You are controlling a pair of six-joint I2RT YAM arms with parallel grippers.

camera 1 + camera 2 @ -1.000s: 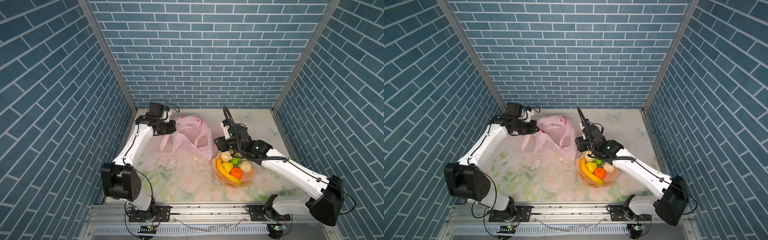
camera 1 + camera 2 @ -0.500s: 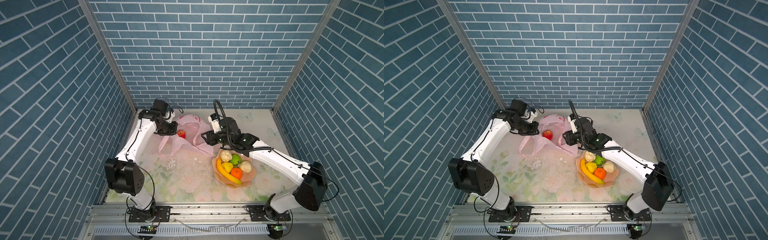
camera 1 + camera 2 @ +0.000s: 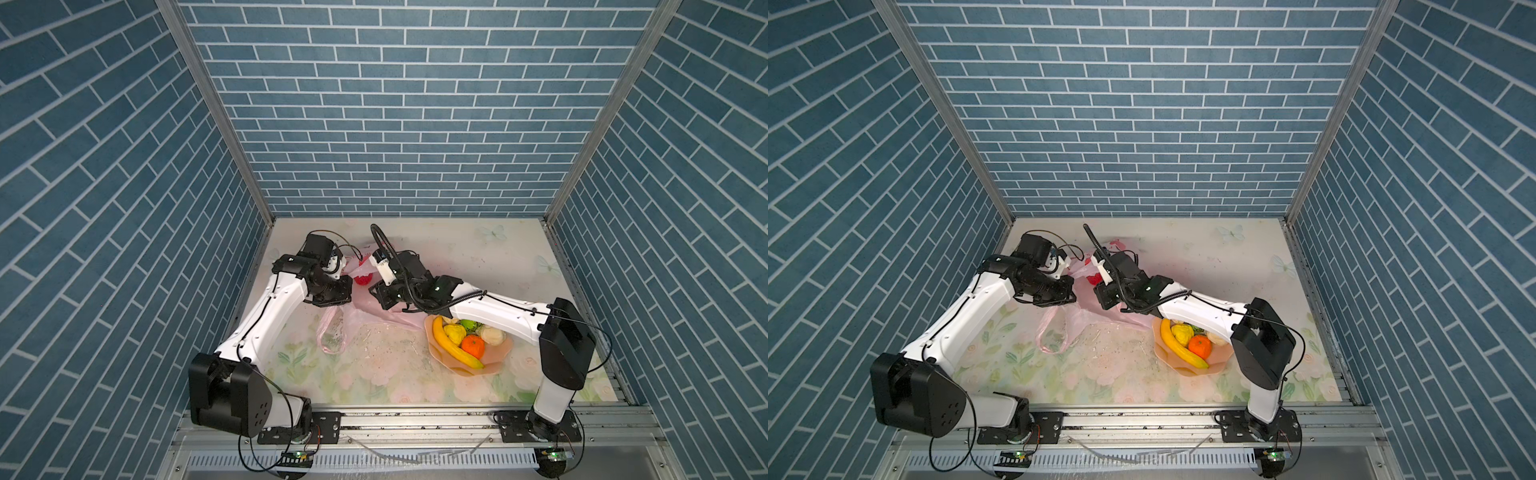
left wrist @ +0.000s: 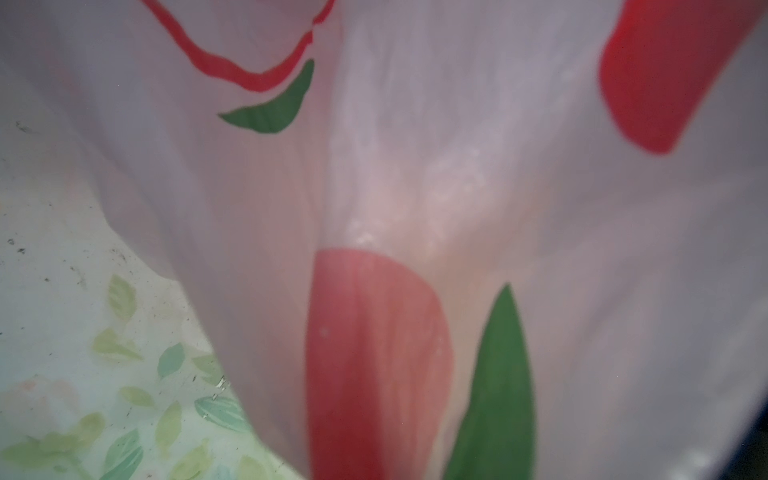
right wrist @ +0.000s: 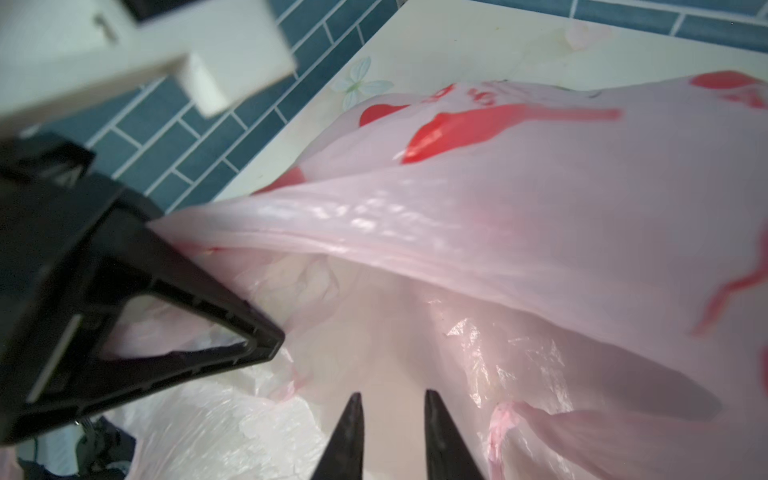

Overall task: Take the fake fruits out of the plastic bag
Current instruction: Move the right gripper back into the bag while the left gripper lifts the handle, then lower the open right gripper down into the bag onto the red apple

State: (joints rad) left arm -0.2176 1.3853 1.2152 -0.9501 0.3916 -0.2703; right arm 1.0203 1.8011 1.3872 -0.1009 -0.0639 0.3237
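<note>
My left gripper should take the bag's near edge (image 3: 357,317) and pull it toward the front, because the plastic bag's top edge hangs low across its opening.
The pink plastic bag (image 3: 365,316) (image 3: 1084,318) lies crumpled at the back left of the table. My left gripper (image 3: 348,289) (image 3: 1074,291) is shut on the plastic bag's rim and pulls it taut, as the right wrist view shows (image 5: 166,232). My right gripper (image 5: 392,399) (image 3: 375,291) reaches into the bag's mouth, its jaws a narrow gap apart with only pink film behind them. A red round shape (image 3: 362,279) (image 3: 1093,279) shows between the grippers; fruit or print, I cannot tell. Bag film (image 4: 415,187) fills the left wrist view.
A peach scalloped bowl (image 3: 494,365) (image 3: 1219,358) at front right holds a banana (image 3: 451,345), a tangerine (image 3: 473,347), a wrinkly yellow fruit (image 3: 454,332), a green one (image 3: 469,325) and a cream lump (image 3: 491,334). My right forearm passes over the bowl's far edge. Brick walls enclose the table.
My right gripper has left the bowl and swung left to the bag's mouth, its jaws narrowing. My left gripper has shifted slightly toward the front with the bag's rim.
</note>
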